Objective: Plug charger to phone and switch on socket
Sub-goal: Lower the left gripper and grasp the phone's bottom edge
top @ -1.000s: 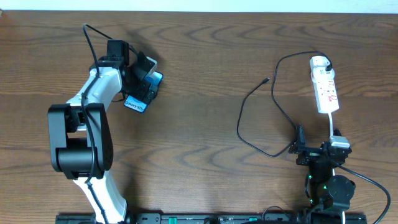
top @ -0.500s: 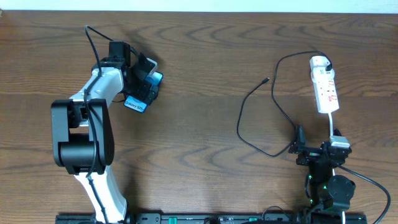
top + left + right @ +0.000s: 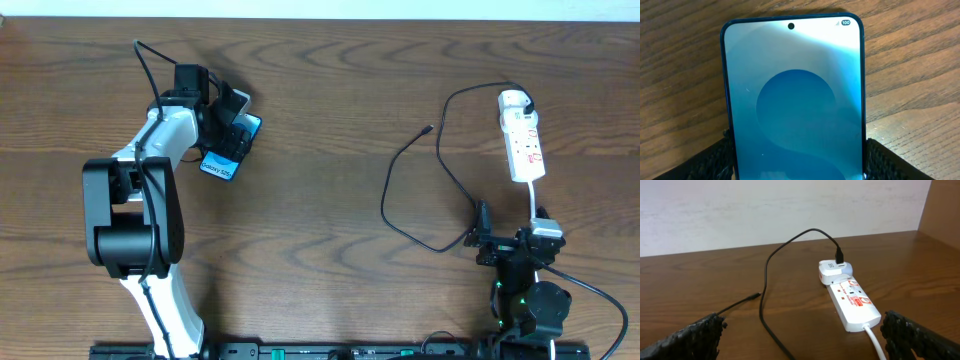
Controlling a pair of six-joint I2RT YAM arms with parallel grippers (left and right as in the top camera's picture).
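The robot's left gripper will release the phone on the bare wood (image 3: 279,166) close beside the phone's present spot, toward the cable loop.
The phone (image 3: 218,165), cyan-screened with a black frame, lies slanted on the wooden table at the far left. It fills the left wrist view (image 3: 795,90), where my left gripper (image 3: 796,150) has its dark pads against both long edges, shut on it. The white socket (image 3: 522,140) lies at the far right, also in the right wrist view (image 3: 852,300). The charger's black cable (image 3: 400,160) loops from a white plug (image 3: 835,272) in the socket to a loose tip (image 3: 754,296). My right gripper (image 3: 510,225) stands open short of the socket, holding nothing (image 3: 802,335).
The socket's thick white cord (image 3: 533,195) runs back along the right arm toward the table's front edge. A pale wall (image 3: 780,210) rises behind the table's far edge. Bare wood lies between the phone and the cable loop.
My left gripper's jaws have closed in from wide open onto the phone's sides, and the phone's far end has shifted slightly. The right arm, cable and socket have not moved.
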